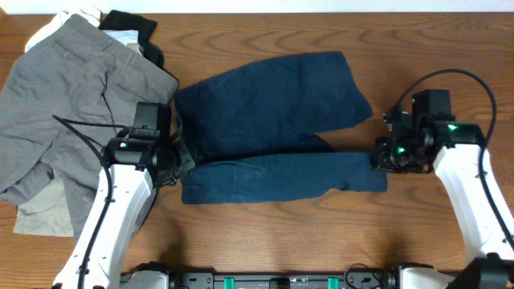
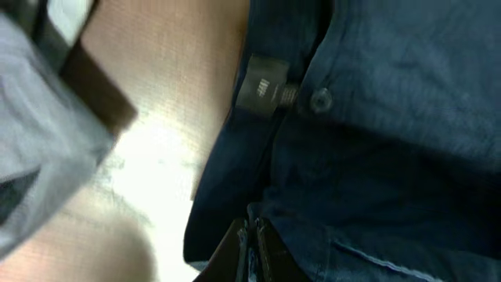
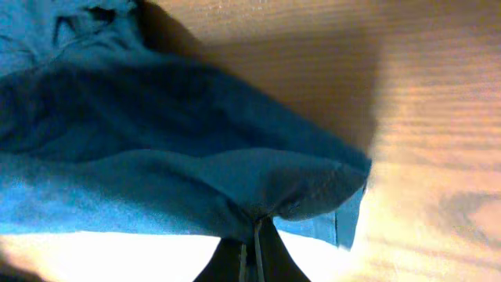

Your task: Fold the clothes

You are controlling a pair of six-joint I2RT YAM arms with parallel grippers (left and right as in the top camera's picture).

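Observation:
Next, the left gripper releases the near waistband edge at the far waistband corner of the navy blue shorts (image 1: 196,76).
The navy blue shorts (image 1: 273,120) lie across the middle of the table, waistband to the left, two legs to the right. My left gripper (image 1: 183,159) is shut on the waistband edge of the near leg side. In the left wrist view the jaws (image 2: 252,244) pinch dark cloth below the button (image 2: 320,100) and a small tag (image 2: 262,88). My right gripper (image 1: 379,158) is shut on the hem of the near leg. In the right wrist view the jaws (image 3: 254,235) pinch the blue hem (image 3: 313,188), which is lifted off the wood.
Grey shorts (image 1: 72,96) lie spread at the left, close to my left arm, over beige cloth (image 1: 40,213). Black and white garments (image 1: 132,28) sit at the back left. The wooden table (image 1: 434,48) shows at the right and front.

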